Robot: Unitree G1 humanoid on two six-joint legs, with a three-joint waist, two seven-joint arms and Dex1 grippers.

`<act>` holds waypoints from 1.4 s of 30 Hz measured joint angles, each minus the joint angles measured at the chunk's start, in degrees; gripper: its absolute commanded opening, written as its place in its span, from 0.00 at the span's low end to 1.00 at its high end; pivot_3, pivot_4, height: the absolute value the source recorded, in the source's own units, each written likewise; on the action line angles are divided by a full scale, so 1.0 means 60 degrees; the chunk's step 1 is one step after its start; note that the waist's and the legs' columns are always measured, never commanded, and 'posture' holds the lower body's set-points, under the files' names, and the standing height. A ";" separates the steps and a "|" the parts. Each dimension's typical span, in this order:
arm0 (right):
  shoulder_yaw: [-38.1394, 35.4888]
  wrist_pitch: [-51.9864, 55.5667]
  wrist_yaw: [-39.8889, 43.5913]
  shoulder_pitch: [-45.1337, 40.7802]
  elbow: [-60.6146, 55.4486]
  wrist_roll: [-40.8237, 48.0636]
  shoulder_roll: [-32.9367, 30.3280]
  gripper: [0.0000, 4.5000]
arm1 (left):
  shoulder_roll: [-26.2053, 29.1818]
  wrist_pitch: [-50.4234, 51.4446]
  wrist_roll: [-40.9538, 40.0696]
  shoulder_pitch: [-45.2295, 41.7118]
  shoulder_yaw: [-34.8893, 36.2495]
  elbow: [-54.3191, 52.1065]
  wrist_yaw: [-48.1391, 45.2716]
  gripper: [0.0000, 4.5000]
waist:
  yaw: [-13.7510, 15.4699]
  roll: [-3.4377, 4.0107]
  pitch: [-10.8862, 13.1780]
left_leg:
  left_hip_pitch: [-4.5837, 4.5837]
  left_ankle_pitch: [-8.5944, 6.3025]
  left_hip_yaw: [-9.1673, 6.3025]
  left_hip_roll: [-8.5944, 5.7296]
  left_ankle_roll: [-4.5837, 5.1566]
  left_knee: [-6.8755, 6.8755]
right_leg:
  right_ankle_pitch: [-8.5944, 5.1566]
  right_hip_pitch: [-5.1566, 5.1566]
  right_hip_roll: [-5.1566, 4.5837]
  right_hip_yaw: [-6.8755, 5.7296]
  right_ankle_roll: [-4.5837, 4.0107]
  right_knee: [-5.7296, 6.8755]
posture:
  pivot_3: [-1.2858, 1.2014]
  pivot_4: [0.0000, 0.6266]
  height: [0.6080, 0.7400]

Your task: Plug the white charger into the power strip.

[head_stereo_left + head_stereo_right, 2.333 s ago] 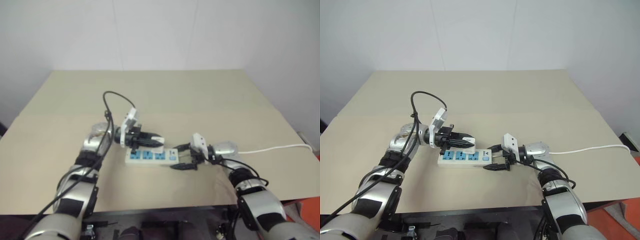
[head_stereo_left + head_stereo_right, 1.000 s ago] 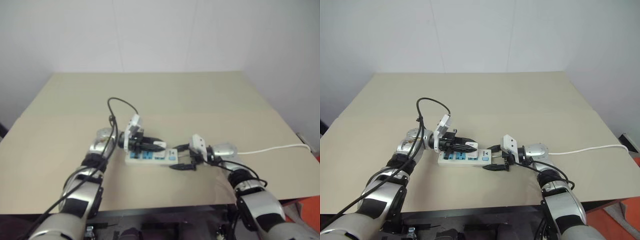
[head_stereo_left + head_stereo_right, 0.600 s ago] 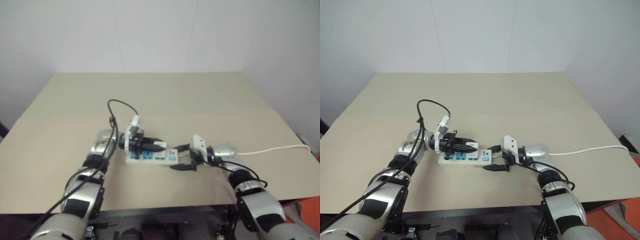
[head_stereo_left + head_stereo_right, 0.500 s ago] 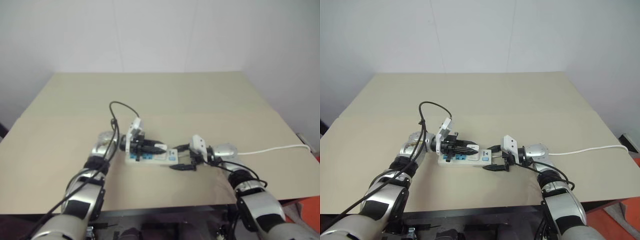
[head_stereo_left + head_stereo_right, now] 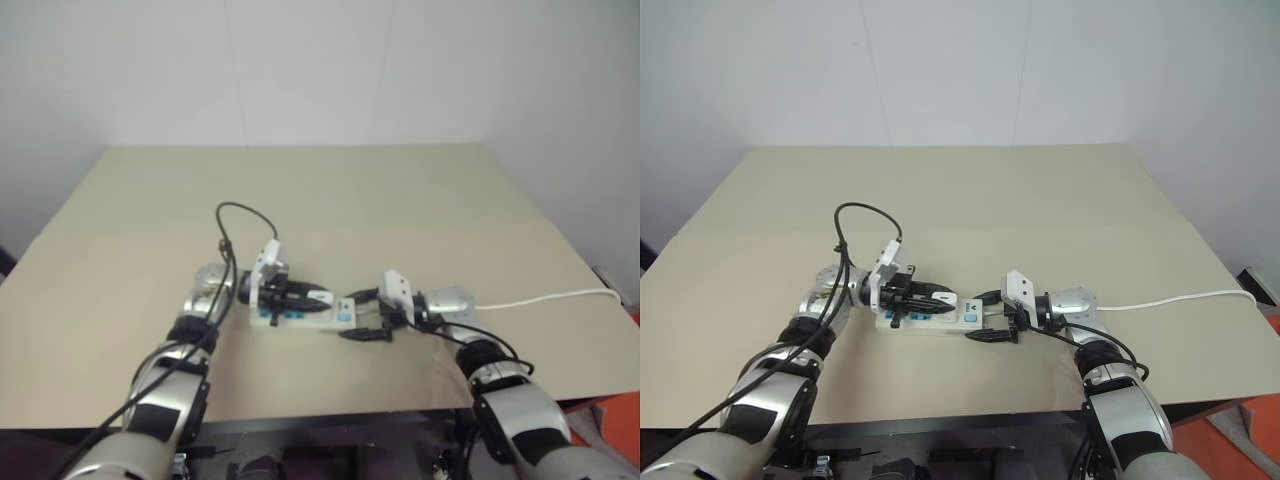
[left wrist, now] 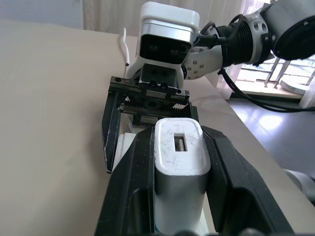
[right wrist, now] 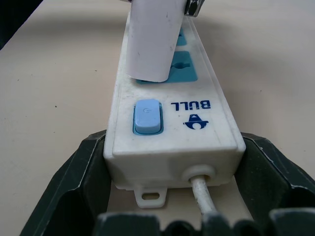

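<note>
My left gripper will let go of the white charger in the power strip's blue socket (image 5: 321,316) (image 6: 181,226) beside the blue switch.
The white charger (image 6: 177,164) sits clamped between the black fingers of my left gripper (image 5: 316,296), which is shut on it. It hangs over the power strip (image 5: 305,316), a white bar with blue socket faces lying mid-table. In the right wrist view the charger's (image 7: 151,42) lower end is down at the blue socket beside the strip's blue switch (image 7: 146,117); its prongs are hidden. My right gripper (image 5: 348,316) is shut on the cord end of the power strip (image 7: 172,132), one finger against each side.
The strip's thin white cord (image 5: 545,297) runs off to the right across the beige table (image 5: 400,200). A black cable (image 5: 235,215) loops up from my left wrist. The table's front edge is close below both arms.
Since the earliest frames my left gripper has come down with the charger, closer onto the strip, and rolled slightly. The right gripper and the strip have stayed where they were.
</note>
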 measured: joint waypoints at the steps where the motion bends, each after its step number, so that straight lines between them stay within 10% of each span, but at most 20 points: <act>1: 0.0007 0.0000 -0.0009 0.0001 0.0000 -0.0002 0.0000 0.76 | 0.0000 -0.0066 0.0001 0.0043 -0.0003 -0.0025 0.0023 0.23 | 0.0000 -0.0001 -0.0004 | 0.0002 0.0000 0.0000 0.0001 0.0000 -0.0001 | 0.0000 0.0002 0.0000 0.0001 0.0000 0.0000 | 0.52 0.24 1.00; 36: 0.0060 0.0000 -0.0450 0.0241 0.0132 -0.0380 0.0087 0.76 | 0.0094 -0.1487 0.0222 0.0315 -0.0622 0.0456 0.0566 0.23 | 0.0042 0.0007 -0.0226 | 0.0282 -0.0004 -0.0003 0.0009 0.0000 -0.0106 | -0.0055 0.0267 -0.0006 -0.0003 -0.0011 -0.0052 | 0.52 0.24 1.00; 42: 0.0002 -0.0134 -0.0423 0.0289 0.0143 -0.0345 0.0062 0.76 | 0.0576 -0.1307 0.0478 0.0537 -0.0285 0.0818 0.0837 0.66 | -0.0012 0.0027 -0.0233 | 0.0284 -0.0004 -0.0006 0.0006 0.0000 -0.0135 | -0.0059 0.0257 -0.0015 -0.0001 -0.0017 -0.0054 | 0.52 0.24 1.00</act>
